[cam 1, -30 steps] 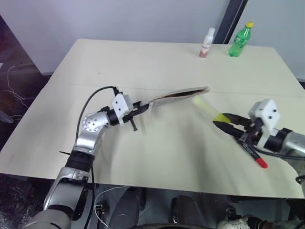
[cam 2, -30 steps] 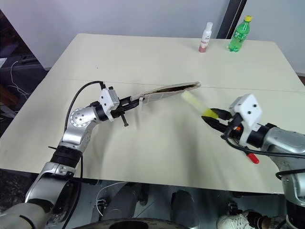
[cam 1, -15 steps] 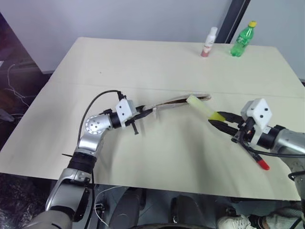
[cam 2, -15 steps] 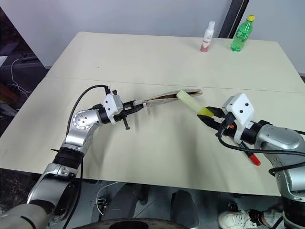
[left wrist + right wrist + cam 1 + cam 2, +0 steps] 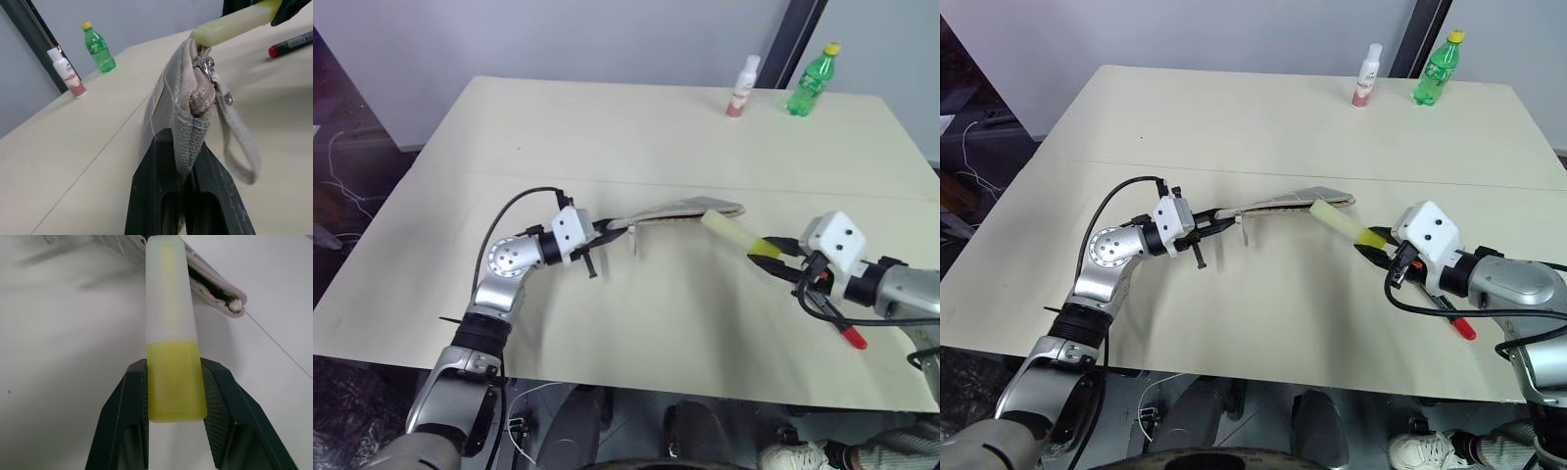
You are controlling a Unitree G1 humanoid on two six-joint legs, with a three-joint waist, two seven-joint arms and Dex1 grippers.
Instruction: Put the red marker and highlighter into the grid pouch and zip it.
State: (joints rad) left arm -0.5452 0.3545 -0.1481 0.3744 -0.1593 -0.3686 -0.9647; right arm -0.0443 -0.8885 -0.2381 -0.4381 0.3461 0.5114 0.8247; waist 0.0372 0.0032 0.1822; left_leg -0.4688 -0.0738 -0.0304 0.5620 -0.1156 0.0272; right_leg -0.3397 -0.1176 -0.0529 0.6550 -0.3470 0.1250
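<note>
The robot's right gripper needs to release the yellow highlighter, its pale barrel now over the pouch's zipper edge, inside the grid pouch, just within its gaping zipper edge (image 5: pixel 695 248).
The grey grid pouch (image 5: pixel 672 208) hangs level above the table, and my left gripper (image 5: pixel 607 227) is shut on its near end beside the wrist strap. The yellow highlighter (image 5: pixel 734 233) is held by its yellow cap in my right gripper (image 5: pixel 773 262), which is shut on it. Its pale barrel points at the pouch's far end. In the right wrist view the highlighter's (image 5: pixel 171 333) barrel tip lies over the pouch's (image 5: pixel 210 284) gaping zipper edge. The red marker (image 5: pixel 837 328) lies on the table under my right arm.
A green bottle (image 5: pixel 807 78) with a yellow cap and a small white and pink bottle (image 5: pixel 740 86) stand at the table's far edge. The tan table (image 5: pixel 607 127) has a seam across its middle, and its front edge runs close below both arms.
My right wrist has rolled, so the highlighter lies flatter, with its barrel now at the pouch's far end. The left gripper has hardly moved, but the pouch has turned, its far end swinging toward the front. The camera shifted slightly.
</note>
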